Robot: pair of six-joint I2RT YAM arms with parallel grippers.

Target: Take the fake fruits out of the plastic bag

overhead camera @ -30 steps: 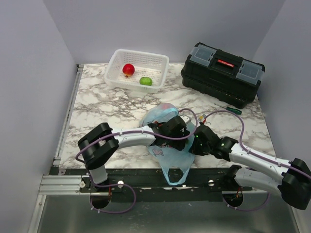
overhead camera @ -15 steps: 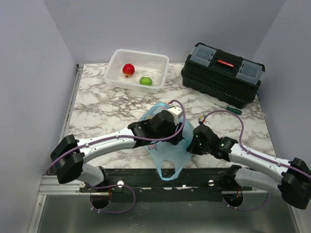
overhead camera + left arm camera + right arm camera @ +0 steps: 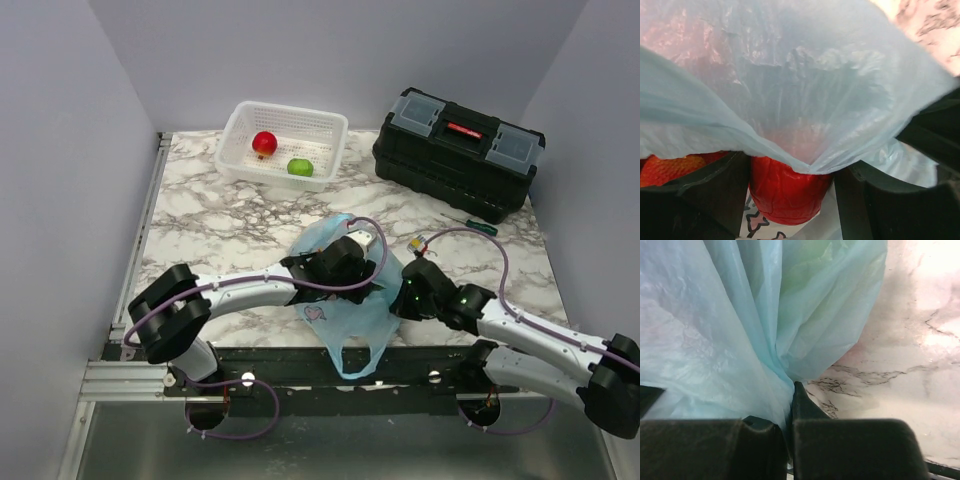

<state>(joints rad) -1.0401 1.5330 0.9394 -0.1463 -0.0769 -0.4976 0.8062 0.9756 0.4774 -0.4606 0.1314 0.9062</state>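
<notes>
The fold of the bag hangs over the red fruit in my left gripper, so next my right gripper opens and grabs the bag's gathered side (image 3: pixel 776 360) afresh first.
The light-blue plastic bag (image 3: pixel 345 300) lies crumpled near the table's front edge, its loop handle hanging over the edge. My left gripper (image 3: pixel 357 262) reaches into the bag's top. In the left wrist view a glossy red fake fruit (image 3: pixel 790 192) fills the gap between both fingers (image 3: pixel 705 200), and the left gripper (image 3: pixel 791 167) is shut on it under an overhanging fold of the bag (image 3: pixel 805 90). A second, textured red fruit (image 3: pixel 667 169) shows at the left. My right gripper (image 3: pixel 789 390) is shut on a fold of the bag (image 3: pixel 740 330) at its right side.
A white lattice basket (image 3: pixel 322 125) at the back holds a red apple (image 3: pixel 264 143) and a light-green round fruit (image 3: pixel 299 167). A black toolbox (image 3: pixel 458 150) stands at the back right, with a green-handled screwdriver (image 3: pixel 472 224) in front of it.
My left arm swung out leftward and its gripper shifted over the bag's top, then settled slightly higher. The right gripper kept its hold on the bag.
</notes>
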